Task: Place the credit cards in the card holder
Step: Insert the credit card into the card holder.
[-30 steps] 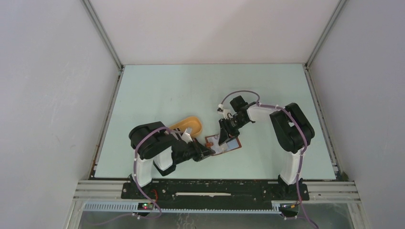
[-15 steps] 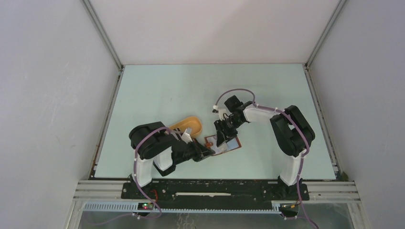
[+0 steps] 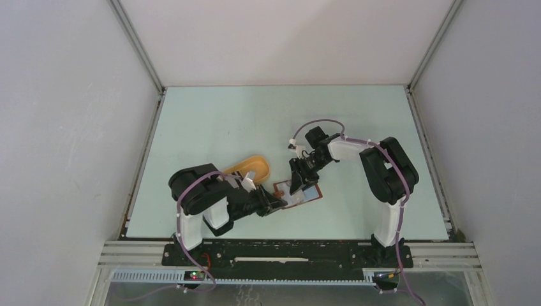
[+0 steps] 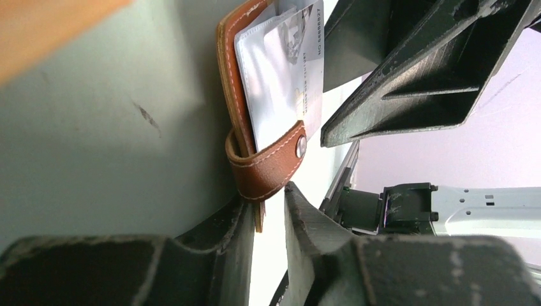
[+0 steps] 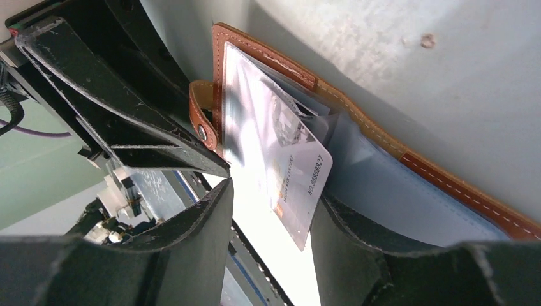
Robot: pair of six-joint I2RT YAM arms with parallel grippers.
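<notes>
The white credit card slants in the pocket with its free corner sticking out, so next my right gripper, already open, should close its fingers at the card's free edge [image 5: 316, 203].
The reddish-brown card holder [image 3: 300, 195] lies open on the table between the arms, its pale blue inside [image 5: 389, 185] facing up. A white credit card [image 5: 281, 153] sits partly in its pocket, one corner sticking out; it shows again as white cards [image 4: 281, 70] behind the snap strap [image 4: 268, 167]. My left gripper [image 4: 271, 207] is at the holder's near edge, open; a thin brown edge rests against one finger with light beside it. My right gripper [image 5: 271, 210] is open over the card's free corner, which lies near one finger [image 5: 357, 242].
An orange-yellow oval tray [image 3: 253, 167] lies just left of the holder, behind the left arm [image 3: 204, 191]. The two grippers nearly touch over the holder; the right gripper's black fingers [image 4: 415, 76] fill the left wrist view's upper right. Grey walls enclose the table.
My left jaws have parted from the holder's edge, which they were pinching. My right jaws have widened around the card's corner. Both arms have barely shifted.
</notes>
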